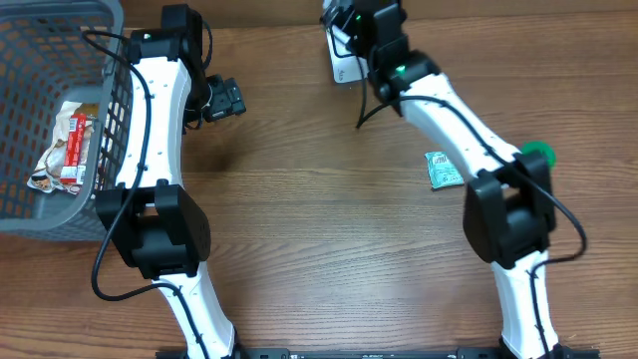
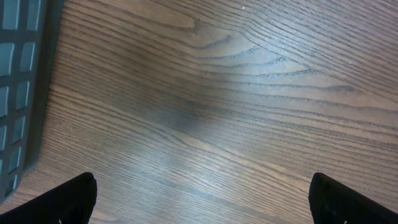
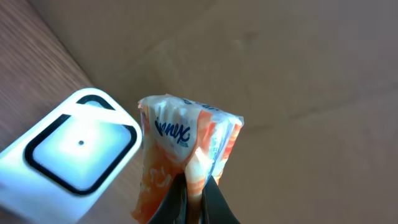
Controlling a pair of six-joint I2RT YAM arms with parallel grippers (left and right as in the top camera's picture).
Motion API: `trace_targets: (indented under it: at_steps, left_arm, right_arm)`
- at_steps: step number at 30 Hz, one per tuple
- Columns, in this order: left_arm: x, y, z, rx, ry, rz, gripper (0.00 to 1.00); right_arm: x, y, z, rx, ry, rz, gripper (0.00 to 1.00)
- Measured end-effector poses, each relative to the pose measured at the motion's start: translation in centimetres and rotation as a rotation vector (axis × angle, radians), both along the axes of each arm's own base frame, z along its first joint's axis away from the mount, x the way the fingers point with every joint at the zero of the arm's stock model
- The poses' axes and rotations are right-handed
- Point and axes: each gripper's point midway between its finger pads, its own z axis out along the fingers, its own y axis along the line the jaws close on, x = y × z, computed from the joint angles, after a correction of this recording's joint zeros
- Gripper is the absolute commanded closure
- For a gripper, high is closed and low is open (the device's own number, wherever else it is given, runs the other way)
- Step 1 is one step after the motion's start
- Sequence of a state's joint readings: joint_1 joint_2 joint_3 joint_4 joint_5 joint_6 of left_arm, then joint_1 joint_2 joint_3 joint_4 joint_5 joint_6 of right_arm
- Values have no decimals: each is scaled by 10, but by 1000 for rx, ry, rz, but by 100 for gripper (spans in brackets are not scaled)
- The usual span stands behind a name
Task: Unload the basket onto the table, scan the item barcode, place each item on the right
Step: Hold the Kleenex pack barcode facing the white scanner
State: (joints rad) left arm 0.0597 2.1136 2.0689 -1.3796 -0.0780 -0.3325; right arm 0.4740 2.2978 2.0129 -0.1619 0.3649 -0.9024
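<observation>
The robot's right gripper should release the orange-and-white tissue pack on top of the small green packet (image 1: 469, 170).
An orange-and-white Kleenex tissue pack (image 3: 186, 140) is pinched at its lower edge by my right gripper (image 3: 196, 186), which is shut on it. The pack hangs just right of the white barcode scanner (image 3: 74, 152), whose dark-rimmed glass window faces up. In the overhead view the right gripper (image 1: 364, 25) is at the table's far edge, over the scanner (image 1: 344, 68), and the pack is hidden under it. My left gripper (image 2: 202, 199) is open and empty above bare wood, its fingertips (image 2: 71, 199) in the bottom corners. Overhead it (image 1: 224, 100) sits right of the basket.
A grey plastic basket (image 1: 40, 214) at the far left holds snack packets (image 1: 68, 148); its wall (image 2: 18, 93) shows in the left wrist view. A small green packet (image 1: 442, 168) lies beside the right arm, with a green round object (image 1: 538, 153) further right.
</observation>
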Motion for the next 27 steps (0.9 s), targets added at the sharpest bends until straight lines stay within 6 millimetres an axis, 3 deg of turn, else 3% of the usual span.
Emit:
trace_targets:
  at_steps: [6,14,22,27]
  left_arm:
    - [0,0,0,0,0,0,0]
    - [0,0,0,0,0,0,0]
    - [0,0,0,0,0,0,0]
    - [0,0,0,0,0,0,0]
  right_arm:
    - [10,19,-31,-149,-59,33,96]
    - [15,24,-84,-323,-42,53,96]
    - [15,24,-84,-347,-53,45,96]
    - [19,18,-66,-297,-121,-46,96]
